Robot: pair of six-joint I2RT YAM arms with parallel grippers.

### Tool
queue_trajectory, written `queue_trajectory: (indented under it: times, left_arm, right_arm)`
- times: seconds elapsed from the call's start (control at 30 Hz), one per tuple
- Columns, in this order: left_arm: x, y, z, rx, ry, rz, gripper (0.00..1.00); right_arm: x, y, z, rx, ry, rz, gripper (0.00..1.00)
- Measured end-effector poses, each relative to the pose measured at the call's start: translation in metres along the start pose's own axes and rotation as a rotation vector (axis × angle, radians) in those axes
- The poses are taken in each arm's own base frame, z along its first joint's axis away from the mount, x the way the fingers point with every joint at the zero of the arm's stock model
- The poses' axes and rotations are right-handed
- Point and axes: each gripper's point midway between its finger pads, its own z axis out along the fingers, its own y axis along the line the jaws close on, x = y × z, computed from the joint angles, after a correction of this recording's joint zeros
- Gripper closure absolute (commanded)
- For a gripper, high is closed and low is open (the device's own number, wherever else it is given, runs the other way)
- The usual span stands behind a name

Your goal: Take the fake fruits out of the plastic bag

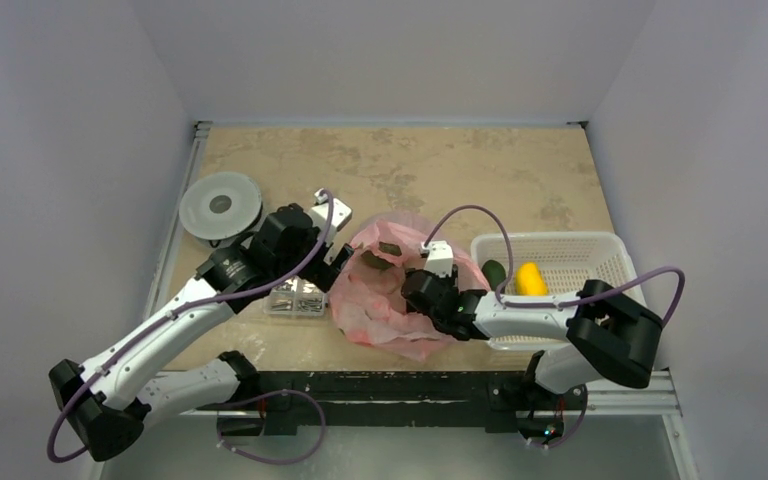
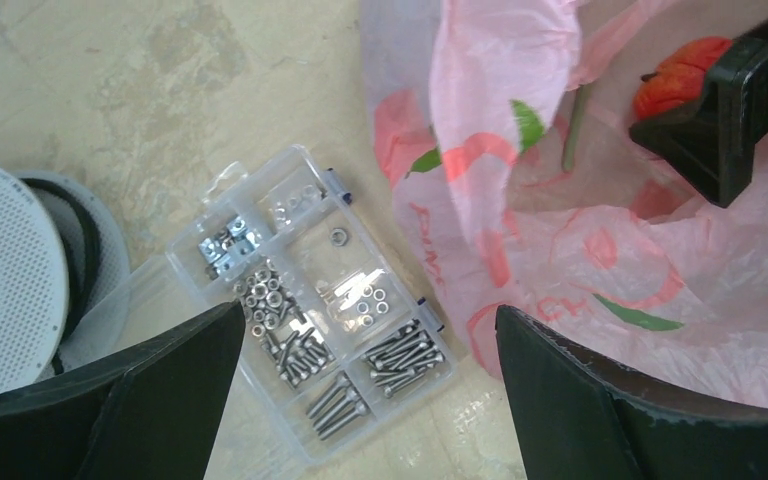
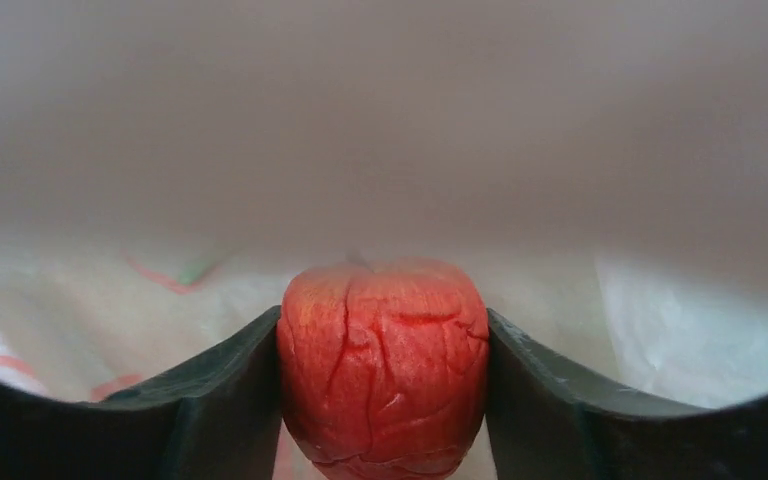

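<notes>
The plastic bag's edge stands loose outside my left gripper's fingers, so they should pinch the bag's fold (image 2: 497, 272) and steady it for my right gripper's next reach into the bag, after the red fruit is out.
The pink plastic bag (image 1: 385, 305) lies crumpled at the table's middle, and shows at the right of the left wrist view (image 2: 580, 250). My right gripper (image 1: 415, 285) reaches into it and is shut on a red, wrinkled fake fruit (image 3: 383, 365), which also shows in the left wrist view (image 2: 680, 75). In the right wrist view the right gripper (image 3: 383, 320) has both fingers pressed on the fruit's sides. My left gripper (image 1: 335, 262) is open and empty beside the bag's left edge, with its fingers (image 2: 130, 400) over the parts box. A dark green fruit (image 1: 494, 272) and a yellow fruit (image 1: 530, 278) lie in the basket.
A white perforated basket (image 1: 580, 250) stands right of the bag. A clear box of small metal parts (image 2: 320, 300) lies left of the bag (image 1: 297, 297). A grey spool (image 1: 220, 205) sits at the far left.
</notes>
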Motion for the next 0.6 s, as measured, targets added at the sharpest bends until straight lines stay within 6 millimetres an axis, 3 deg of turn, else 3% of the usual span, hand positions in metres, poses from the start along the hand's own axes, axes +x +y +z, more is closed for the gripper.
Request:
queue_trajectory:
  times: [0.2,0.43,0.6]
  left_arm:
    - [0.006,-0.018,0.022,0.08,0.053,0.016,0.06]
    - [0.013,-0.026,0.03,0.119,0.09,0.029,0.12]
    - [0.014,-0.028,0.031,0.128,0.093,0.031,0.19]
  right_arm:
    - [-0.033,0.022,-0.006,-0.092,-0.097,0.014,0.74]
    - [-0.075,0.048,-0.034,-0.252,-0.195,0.108,0.82]
    - [-0.091,0.059,-0.052,-0.339,-0.212,0.142,0.87]
